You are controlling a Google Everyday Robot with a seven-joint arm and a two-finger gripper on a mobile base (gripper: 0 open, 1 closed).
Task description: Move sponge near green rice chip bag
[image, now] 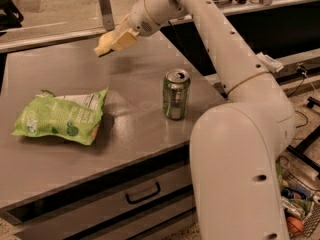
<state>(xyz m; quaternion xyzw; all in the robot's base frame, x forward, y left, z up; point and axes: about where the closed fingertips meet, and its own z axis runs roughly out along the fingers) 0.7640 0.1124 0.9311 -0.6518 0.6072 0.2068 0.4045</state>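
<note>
My gripper is going to let go of the sponge just behind the green rice chip bag's far edge (94, 78), toward the side of the can.
The pale yellow sponge (103, 44) is held in the air above the far middle of the grey table (131, 139). My gripper (118, 39) is shut on the sponge, with its cream fingers (125, 38) clamped on the sponge's right end. The green rice chip bag (60, 116) lies flat on the table's left side, in front of and to the left of the sponge. The two are well apart.
A green drink can (176, 94) stands upright on the table, right of the bag and below my arm. A drawer with a dark handle (143, 193) is in the table's front. Clutter lies on the floor at the lower right (295, 209).
</note>
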